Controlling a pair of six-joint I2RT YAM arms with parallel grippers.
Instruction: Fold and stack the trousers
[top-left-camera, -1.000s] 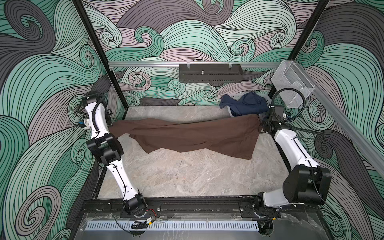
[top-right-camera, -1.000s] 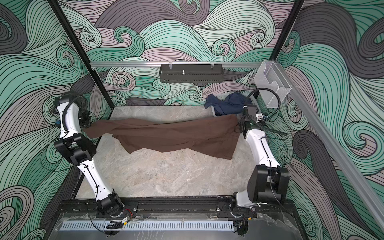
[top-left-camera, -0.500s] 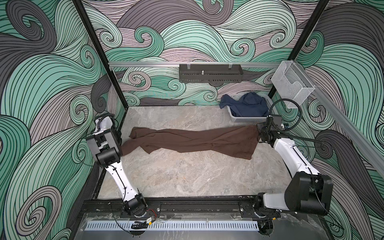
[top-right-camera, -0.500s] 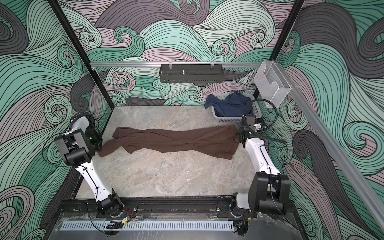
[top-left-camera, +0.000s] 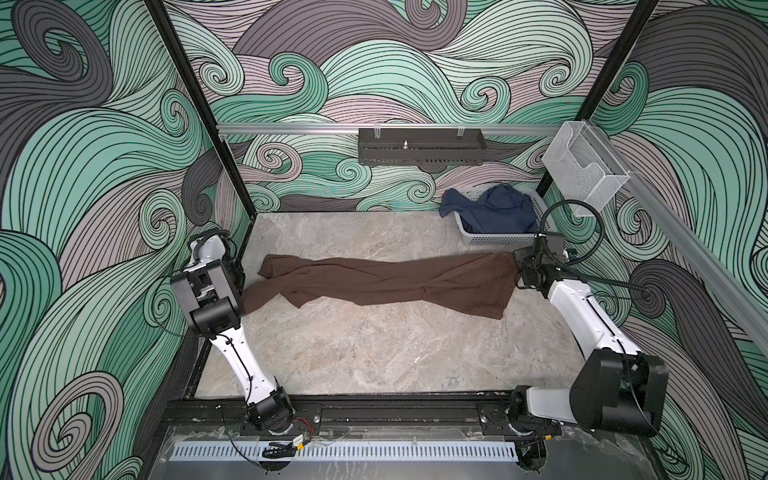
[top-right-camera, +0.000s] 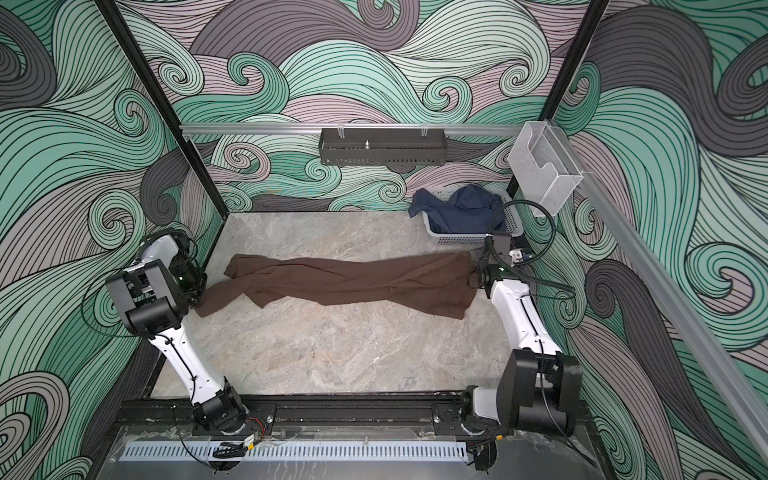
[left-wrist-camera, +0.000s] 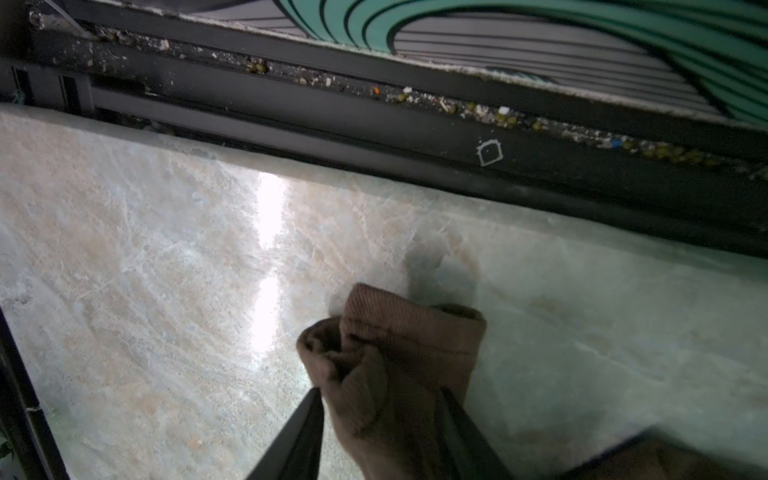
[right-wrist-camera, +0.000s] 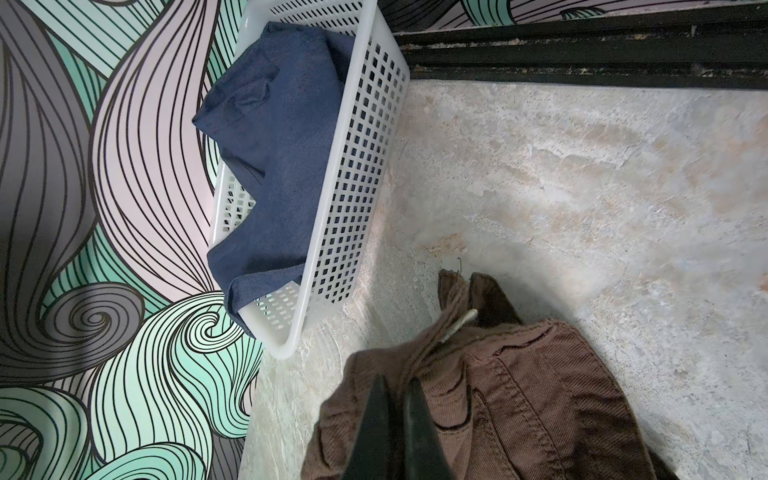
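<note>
The leg hem is bunched between the fingers of my left gripper, so I need to pinch its front edge (left-wrist-camera: 329, 372) and pull the leg tight before I spread out the trousers.
The brown trousers (top-left-camera: 395, 278) lie stretched out from left to right across the marble table (top-left-camera: 374, 353), also in the other top view (top-right-camera: 361, 278). A leg hem reaches the left arm and the waist reaches the right arm. In the left wrist view my left gripper (left-wrist-camera: 378, 395) is open low over the table, its fingers apart with the bunched hem (left-wrist-camera: 399, 340) loose between them. My right gripper (right-wrist-camera: 395, 382) is shut on the trousers' waistband (right-wrist-camera: 478, 374) at the table's right side (top-left-camera: 517, 270). In both top views the left gripper is hidden behind its own arm.
A white perforated basket (top-left-camera: 490, 240) holding a navy-blue garment (top-left-camera: 494, 208) stands at the back right, just behind the right gripper (top-right-camera: 473, 272). A black tray (top-left-camera: 419, 151) and a clear holder (top-left-camera: 582, 174) hang on the rails. The black frame edge (left-wrist-camera: 374, 137) runs close to the left gripper.
Both arms have come down and the trousers, held taut above the table a second ago, now lie on it. The left gripper has opened on the hem; the right stays shut.
</note>
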